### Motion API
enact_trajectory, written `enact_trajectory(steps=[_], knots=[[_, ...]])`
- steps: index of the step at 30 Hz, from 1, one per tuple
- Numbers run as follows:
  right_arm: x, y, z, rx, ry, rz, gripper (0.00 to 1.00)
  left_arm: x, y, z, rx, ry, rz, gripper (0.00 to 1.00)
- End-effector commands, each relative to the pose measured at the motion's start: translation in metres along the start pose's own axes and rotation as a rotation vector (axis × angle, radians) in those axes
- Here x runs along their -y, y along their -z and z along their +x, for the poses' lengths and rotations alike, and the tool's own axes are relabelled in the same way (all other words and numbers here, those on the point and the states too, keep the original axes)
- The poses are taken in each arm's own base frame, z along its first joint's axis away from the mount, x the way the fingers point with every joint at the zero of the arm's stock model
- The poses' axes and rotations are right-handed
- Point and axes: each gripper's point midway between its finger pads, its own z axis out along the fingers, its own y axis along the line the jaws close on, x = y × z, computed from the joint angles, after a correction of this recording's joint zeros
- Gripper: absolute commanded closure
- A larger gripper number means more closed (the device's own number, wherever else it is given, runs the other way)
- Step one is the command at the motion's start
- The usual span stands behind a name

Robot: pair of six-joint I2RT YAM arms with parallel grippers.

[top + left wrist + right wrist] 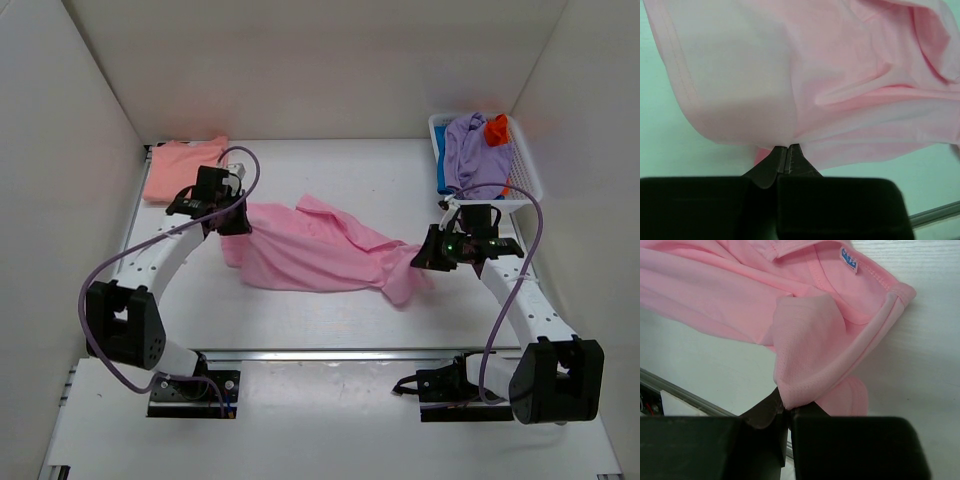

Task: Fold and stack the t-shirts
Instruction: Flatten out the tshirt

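Note:
My left gripper pinches the light pink t-shirt's edge in from the hem, so the cloth stays bunched. It should open and take the hem's corner (706, 132) before both grippers lift.
A light pink t-shirt (310, 252) lies crumpled and stretched across the middle of the table. My left gripper (236, 222) is shut on its left edge; in the left wrist view the jaws (786, 148) pinch the cloth (805, 75) well above the table. My right gripper (428, 252) is shut on the shirt's right end; the right wrist view shows a fold of hem (810, 360) caught between the jaws (789, 409), near the collar with a blue label (849, 259). A salmon-peach t-shirt (180, 165) lies folded at the back left.
A white slatted basket (525, 170) stands at the back right with lavender (470, 150), orange (496, 130) and blue (443, 175) shirts in it. White walls enclose the table on three sides. A metal rail (330, 353) runs along the near edge.

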Motion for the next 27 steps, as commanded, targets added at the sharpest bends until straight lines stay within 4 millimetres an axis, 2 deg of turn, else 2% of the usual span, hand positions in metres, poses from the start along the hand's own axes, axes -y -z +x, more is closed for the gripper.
enact_trajectory(steps=[1,5,10,15,17,19,24,25,27], knots=[[-0.001,0.000,-0.010,0.037,0.026,-0.012,1.00,0.002,0.008,-0.005,-0.010,-0.017,0.008,1.00],[-0.001,0.001,-0.007,0.028,0.029,-0.011,1.00,0.001,0.014,-0.025,0.042,-0.004,0.017,1.00],[0.001,0.003,-0.007,0.030,0.028,-0.002,1.00,0.007,0.031,-0.067,0.113,-0.016,0.021,1.00],[-0.003,0.006,-0.012,0.055,0.034,-0.002,1.00,0.015,0.059,-0.099,0.212,-0.017,0.049,1.00],[-0.008,0.009,-0.017,0.086,0.051,-0.017,1.00,0.017,0.076,-0.111,0.273,-0.008,0.063,1.00],[-0.013,0.018,-0.026,0.131,0.058,-0.031,1.00,0.025,0.091,-0.115,0.305,-0.011,0.084,1.00],[-0.026,0.046,-0.047,0.253,0.092,-0.068,1.00,0.030,0.111,-0.124,0.330,-0.019,0.100,1.00],[-0.023,0.058,-0.057,0.295,0.089,-0.055,1.00,0.031,0.115,-0.124,0.329,-0.026,0.103,1.00],[-0.020,0.066,-0.061,0.301,0.085,-0.044,1.00,0.029,0.119,-0.126,0.338,-0.023,0.096,1.00]])
